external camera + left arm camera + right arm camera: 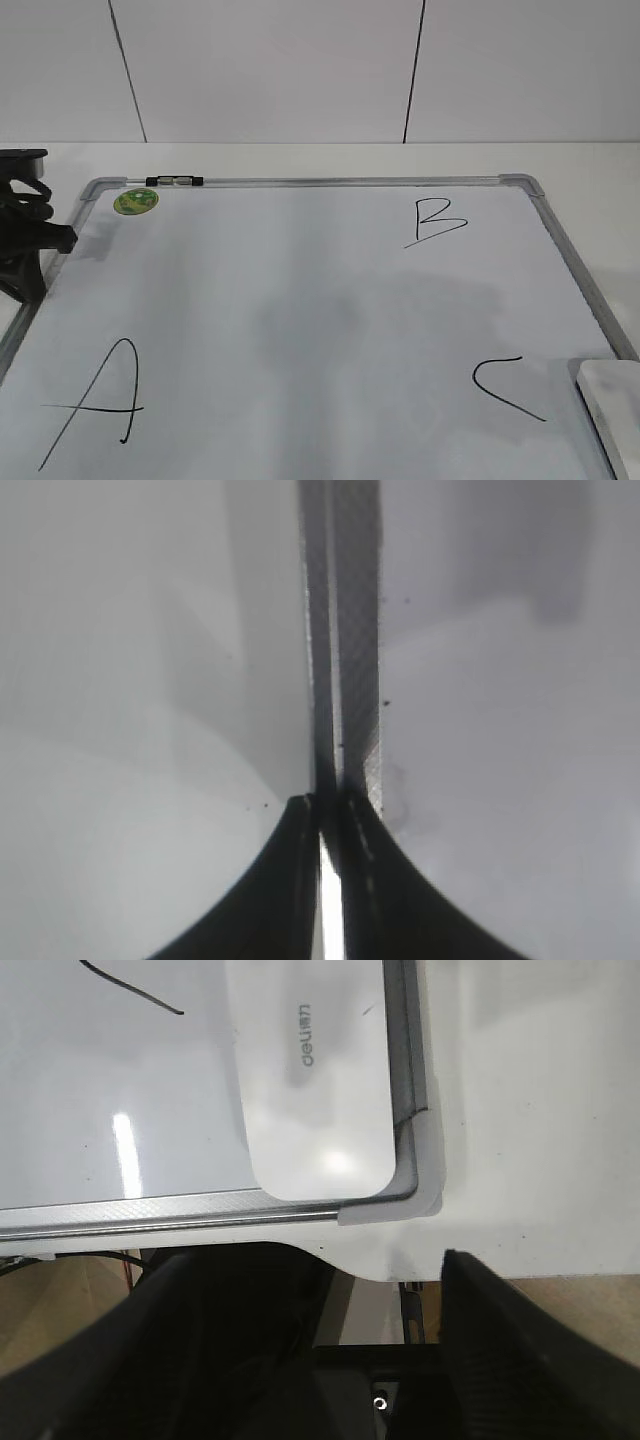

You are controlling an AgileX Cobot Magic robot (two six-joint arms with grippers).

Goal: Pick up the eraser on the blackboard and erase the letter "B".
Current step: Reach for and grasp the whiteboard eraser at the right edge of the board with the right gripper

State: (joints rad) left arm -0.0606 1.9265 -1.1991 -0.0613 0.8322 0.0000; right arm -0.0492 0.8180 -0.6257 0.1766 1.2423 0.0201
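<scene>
My right gripper is to go to the white eraser next and close on the eraser's long sides [609, 443] [238, 1037], at the middle next to its deli logo.
The whiteboard [330, 290] is a white board with a grey metal frame lying flat. The letter "B" [436, 220] is drawn in black at its far right. The white eraser [612, 400] lies on the board's near right corner, beside the "C" [505, 385]. In the right wrist view the eraser [315, 1090] lies against the frame corner, and my right gripper [320, 1300] is open, off the table's near edge, apart from it. My left gripper [325, 815] is shut and empty over the board's left frame [345, 630]; it shows as a dark arm at the exterior view's left edge [25, 235].
A round green magnet [135, 201] and a black marker [175, 181] sit at the board's far left corner. A large "A" [95, 400] is at the near left. The white table [600, 160] runs round the board; its near edge [480, 1250] shows in the right wrist view.
</scene>
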